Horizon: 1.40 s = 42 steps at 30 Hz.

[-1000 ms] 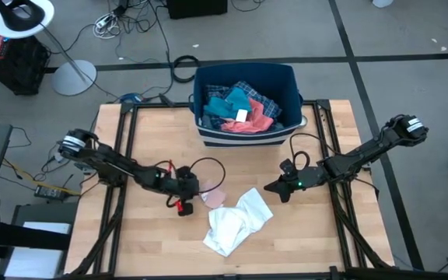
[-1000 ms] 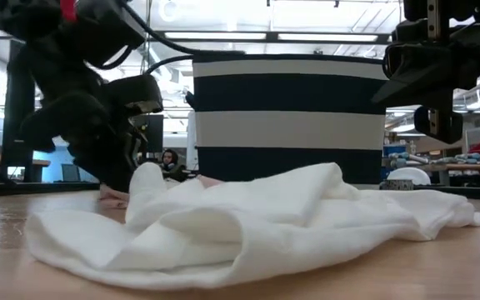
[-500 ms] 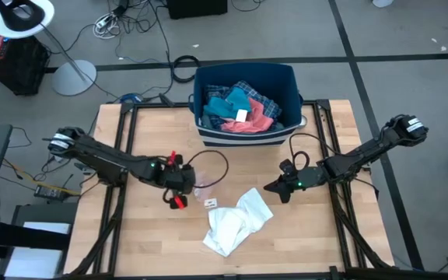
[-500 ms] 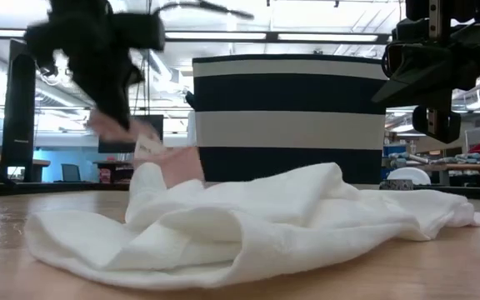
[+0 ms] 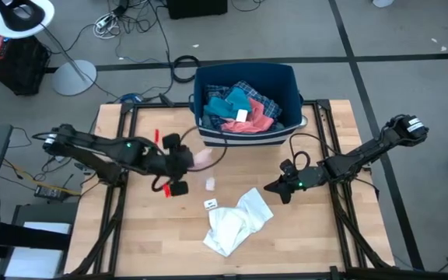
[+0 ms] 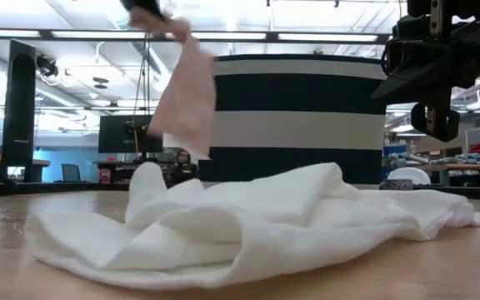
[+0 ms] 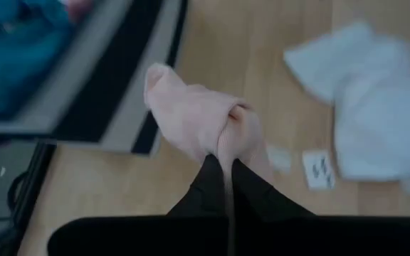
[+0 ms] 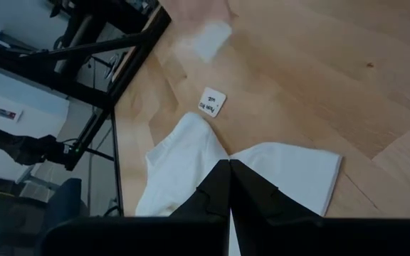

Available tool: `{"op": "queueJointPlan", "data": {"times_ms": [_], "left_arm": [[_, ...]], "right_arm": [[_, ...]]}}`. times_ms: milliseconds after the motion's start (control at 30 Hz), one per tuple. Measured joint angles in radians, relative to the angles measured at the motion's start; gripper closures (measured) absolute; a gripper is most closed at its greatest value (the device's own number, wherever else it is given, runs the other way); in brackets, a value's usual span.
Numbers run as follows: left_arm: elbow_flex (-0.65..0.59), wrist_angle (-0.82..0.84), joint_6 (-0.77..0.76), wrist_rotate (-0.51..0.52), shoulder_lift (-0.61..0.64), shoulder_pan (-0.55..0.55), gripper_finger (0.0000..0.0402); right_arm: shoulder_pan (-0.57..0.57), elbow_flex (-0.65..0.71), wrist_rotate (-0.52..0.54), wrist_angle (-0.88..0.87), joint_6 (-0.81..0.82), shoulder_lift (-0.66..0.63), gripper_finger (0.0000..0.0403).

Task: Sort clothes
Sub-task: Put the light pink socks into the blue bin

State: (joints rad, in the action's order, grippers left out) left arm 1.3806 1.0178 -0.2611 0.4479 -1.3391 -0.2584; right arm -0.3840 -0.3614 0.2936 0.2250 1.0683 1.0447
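Next, my left gripper releases the pale pink garment, now raised above the table, on the plaid clothes point(image 5: 257, 99) behind the salmon garment in the bin.
My left gripper point(image 5: 187, 162) is shut on a pale pink garment point(image 5: 203, 159), raised above the table between the bin and the white garment. The pink garment also shows in the low view point(image 6: 186, 92) and the left wrist view point(image 7: 191, 117). A white garment point(image 5: 237, 220) lies crumpled on the table near the front. My right gripper point(image 5: 274, 189) is shut and empty, just above the table to the right of the white garment point(image 8: 191, 171). A dark blue bin point(image 5: 286, 78) at the far edge holds teal, plaid and salmon clothes. My left gripper pinches a bunched fold of the pale pink garment point(image 7: 225, 136) between its two fingers. The fingers come from the table's left side. The garment hangs slack below the gripper, its lower end point(image 6: 182, 146) clear of the table and of the white garment.
A small white label point(image 5: 211, 204) lies on the wood beside the white garment; it also shows in the right wrist view point(image 8: 211, 102). Another small white piece point(image 5: 211, 184) shows below the pink garment. Bare wood lies at the table's left and right.
My left gripper has risen and gone toward the far edge and the bin, staying shut on the pale pink garment. The garment has come off the table and now hangs clear below the gripper. A white label is left on the wood where it lay.
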Motion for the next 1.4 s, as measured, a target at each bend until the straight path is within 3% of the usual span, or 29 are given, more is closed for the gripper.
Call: {"op": "queueJointPlan", "data": {"times_ms": [233,467,633,867,1067,1400], "left_arm": [[0.170,-0.031,0.053,0.003,-0.003,0.062,0.0401],[0.320,-0.107,0.119,-0.004,-0.003,0.199,0.0401],[0.405,-0.256,0.258,-0.078,-0.041,0.323,0.0401],[0.554,-0.307,0.384,-0.233,-0.187,0.500,0.0401],[0.641,-0.368,0.413,-0.387,-0.320,0.612,0.0401],[0.697,-0.433,0.415,-0.528,-0.521,0.728,0.0401]], "right_arm": [[0.000,0.000,0.000,0.022,-0.008,0.000,0.0394],[0.000,0.000,0.000,0.028,-0.016,0.000,0.0394],[0.000,0.000,0.000,0.032,-0.015,0.000,0.0394],[0.002,0.000,0.000,0.040,-0.009,0.000,0.0394],[0.002,0.000,0.018,0.044,0.013,0.000,0.0394],[0.002,0.000,0.063,0.044,0.034,0.000,0.0394]]}}
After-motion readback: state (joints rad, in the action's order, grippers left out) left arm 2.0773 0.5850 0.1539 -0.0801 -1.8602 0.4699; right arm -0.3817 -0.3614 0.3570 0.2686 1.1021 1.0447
